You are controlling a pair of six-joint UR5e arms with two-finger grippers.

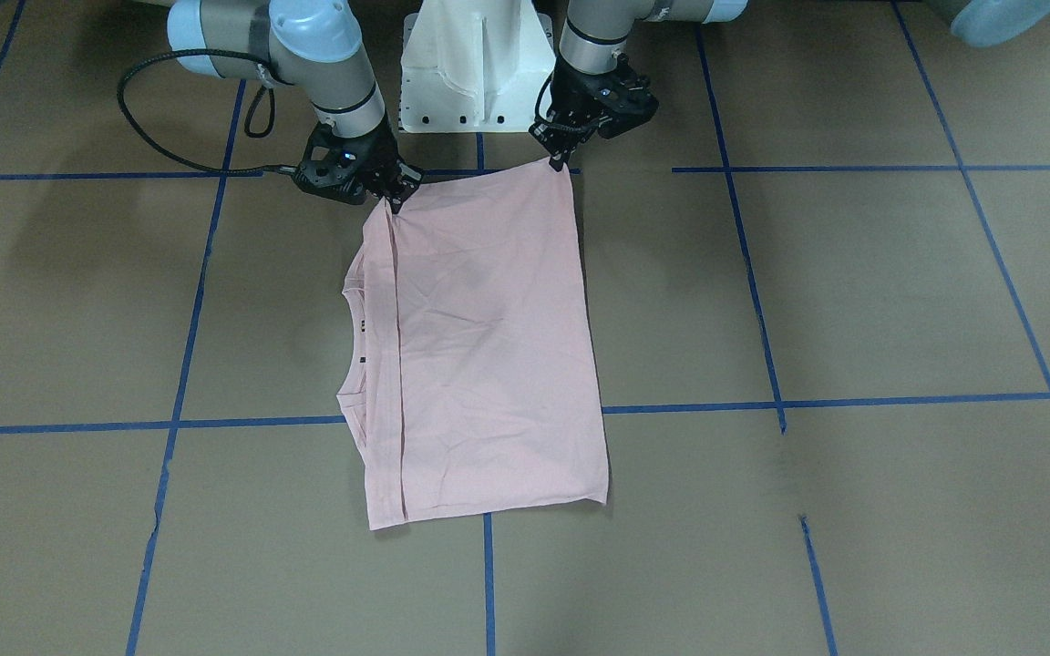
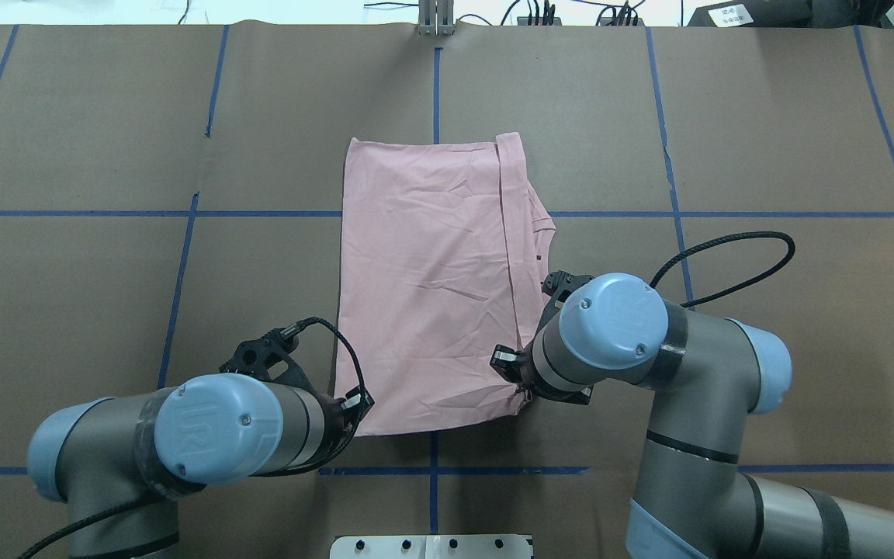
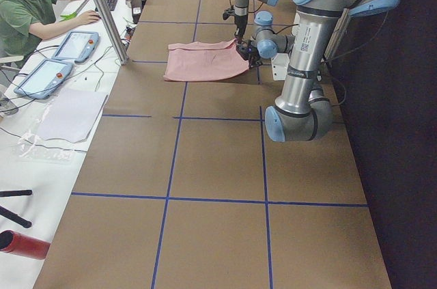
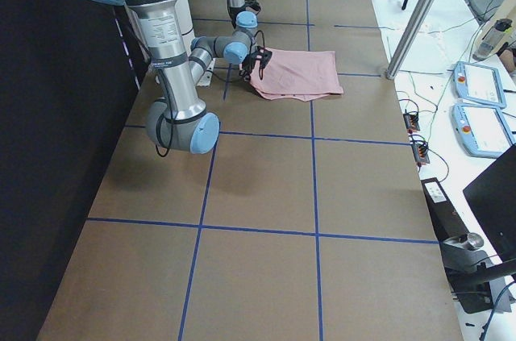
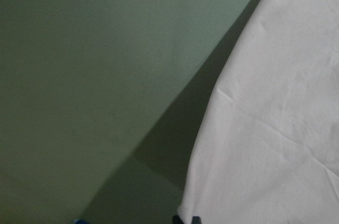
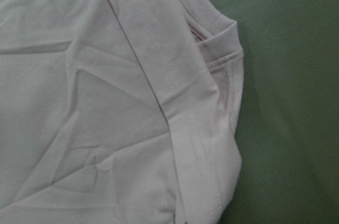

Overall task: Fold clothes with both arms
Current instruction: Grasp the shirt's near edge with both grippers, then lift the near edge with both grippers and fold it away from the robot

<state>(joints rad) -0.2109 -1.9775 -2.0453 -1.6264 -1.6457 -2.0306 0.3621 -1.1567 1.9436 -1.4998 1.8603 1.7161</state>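
My left gripper needs to release the T-shirt corner it holds on the shirt's smooth long edge point(image 1: 600, 346), just short of the blue tape that crosses underneath.
The pale pink T-shirt point(image 1: 488, 346) lies folded in a long rectangle on the brown table, neckline point(image 1: 347, 337) on the robot's right side and the print hidden. It also shows in the overhead view point(image 2: 424, 287). My left gripper point(image 1: 560, 157) is shut on the shirt's near corner on the robot's left; the left wrist view shows that corner point(image 5: 275, 128) running down to the fingertips. My right gripper point(image 1: 395, 200) is shut on the other near corner, by the folded hem strip point(image 6: 180, 128). The near edge runs taut between the two grippers. In the overhead view both wrists point(image 2: 323, 419) point(image 2: 548, 365) cover the fingers.
The white pedestal base point(image 1: 475, 64) stands just behind the grippers. Blue tape lines point(image 1: 762, 328) grid the brown table. An operator point(image 3: 27, 9) sits at a side bench with pendants point(image 3: 44, 74) beyond the table's far edge. A metal post point(image 3: 102, 9) stands at that edge.
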